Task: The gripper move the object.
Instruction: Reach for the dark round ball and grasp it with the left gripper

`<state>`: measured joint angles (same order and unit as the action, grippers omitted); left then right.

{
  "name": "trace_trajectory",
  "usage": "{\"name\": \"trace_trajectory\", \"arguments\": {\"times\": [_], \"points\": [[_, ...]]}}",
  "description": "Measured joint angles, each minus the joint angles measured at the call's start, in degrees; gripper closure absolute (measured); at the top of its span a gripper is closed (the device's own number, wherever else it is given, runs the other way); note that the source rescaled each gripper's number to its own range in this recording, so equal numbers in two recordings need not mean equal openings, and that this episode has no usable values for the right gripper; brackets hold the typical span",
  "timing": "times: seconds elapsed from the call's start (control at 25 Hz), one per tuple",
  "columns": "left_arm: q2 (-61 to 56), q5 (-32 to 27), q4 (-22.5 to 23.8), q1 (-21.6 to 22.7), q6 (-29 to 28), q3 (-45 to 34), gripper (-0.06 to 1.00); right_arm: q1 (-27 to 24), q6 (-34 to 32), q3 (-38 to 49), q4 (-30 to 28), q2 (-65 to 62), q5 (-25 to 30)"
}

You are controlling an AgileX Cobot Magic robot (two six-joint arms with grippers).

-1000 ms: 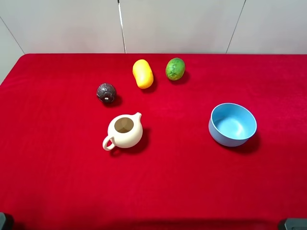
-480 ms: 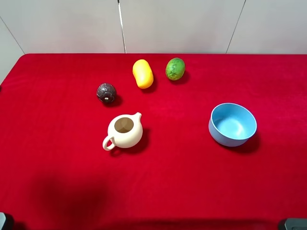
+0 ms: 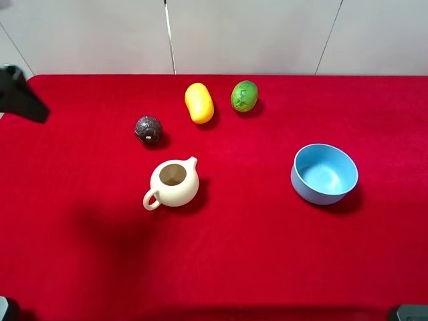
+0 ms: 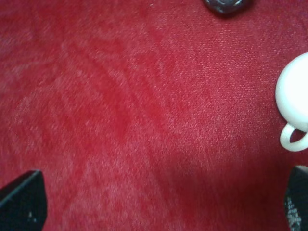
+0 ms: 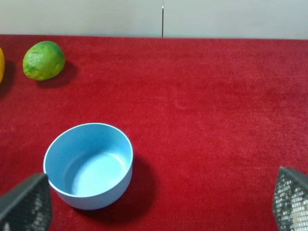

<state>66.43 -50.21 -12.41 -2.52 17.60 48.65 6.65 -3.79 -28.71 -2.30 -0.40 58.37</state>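
Note:
The dark brown-purple fruit (image 3: pixel 148 130) (image 4: pixel 226 4) lies to the left of the yellow mango and the cream teapot, and my left gripper will close on its sides next.
The object, a small dark brown-purple fruit (image 3: pixel 148 129) with a pale spot, lies on the red cloth left of the yellow mango (image 3: pixel 198 102) and behind the cream teapot (image 3: pixel 174 184). In the left wrist view it shows only partly at the frame's edge (image 4: pixel 226 4), far from the fingers. My left gripper (image 4: pixel 159 202) is open and empty above bare cloth, with the teapot (image 4: pixel 296 96) off to one side. A dark part of the left arm (image 3: pixel 21 93) shows at the far left of the exterior view. My right gripper (image 5: pixel 159 202) is open and empty, near the blue bowl (image 5: pixel 89 166).
A green fruit (image 3: pixel 244 96) lies right of the mango at the back. The blue bowl (image 3: pixel 324 173) stands at the right. The red cloth (image 3: pixel 254 254) covers the whole table, with a grey wall behind. The left arm's shadow falls on the cloth in front of the teapot.
A dark part of the left arm has come into the exterior view at the far left. Its shadow on the cloth has grown and shifted toward the teapot. The objects have not moved.

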Motion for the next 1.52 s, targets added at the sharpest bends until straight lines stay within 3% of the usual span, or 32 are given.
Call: {"name": "trace_trajectory", "arguments": {"times": [0.56, 1.52], "points": [[21.21, 2.77, 6.58, -11.91, -9.36, 13.52, -0.03, 0.0, 0.0, 0.0, 0.0, 0.0, 0.0], [49.08, 2.35, 11.5, -20.56, -17.26, 31.7, -0.03, 0.0, 0.0, 0.0, 0.0, 0.0, 0.0]]}}
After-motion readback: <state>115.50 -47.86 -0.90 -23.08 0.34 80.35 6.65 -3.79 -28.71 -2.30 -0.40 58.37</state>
